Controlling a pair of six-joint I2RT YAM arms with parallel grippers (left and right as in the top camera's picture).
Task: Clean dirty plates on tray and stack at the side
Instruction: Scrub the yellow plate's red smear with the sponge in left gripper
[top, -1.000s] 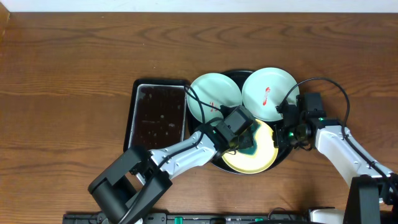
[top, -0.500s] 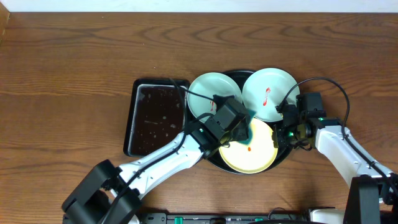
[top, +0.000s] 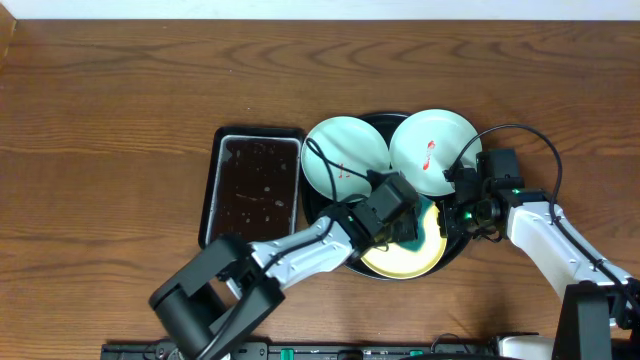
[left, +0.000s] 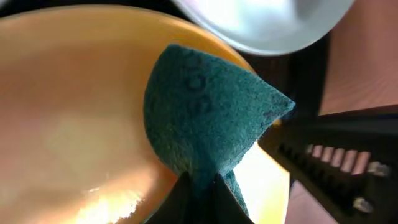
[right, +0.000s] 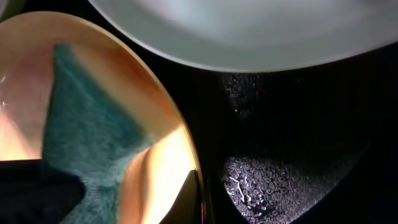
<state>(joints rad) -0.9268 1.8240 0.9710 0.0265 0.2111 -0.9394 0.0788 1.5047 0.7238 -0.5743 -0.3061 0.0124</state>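
Observation:
Next, I release the teal sponge from my left gripper in the brown liquid of the rectangular tray, on the black tray's side (top: 271, 203).
The round black tray (top: 455, 252) holds three plates. Two mint-blue plates, one on the left (top: 345, 155) and one on the right (top: 432, 150), each show a red smear. The yellow plate (top: 405, 262) lies at the tray's front. My left gripper (top: 408, 232) is shut on a teal sponge (left: 205, 118) and presses it on the yellow plate (left: 74, 112). My right gripper (top: 452, 222) is shut on the yellow plate's right rim (right: 186, 168). The sponge also shows in the right wrist view (right: 87, 143).
A rectangular tray with brown liquid (top: 252, 185) stands left of the black tray. Wet droplets lie on the black tray floor (right: 261, 186). Bare wooden table (top: 120, 120) lies all round.
My left gripper swept the sponge left and back over the yellow plate, then returned to the right part. A small red mark seen on the plate half a second ago no longer shows. The right arm held still.

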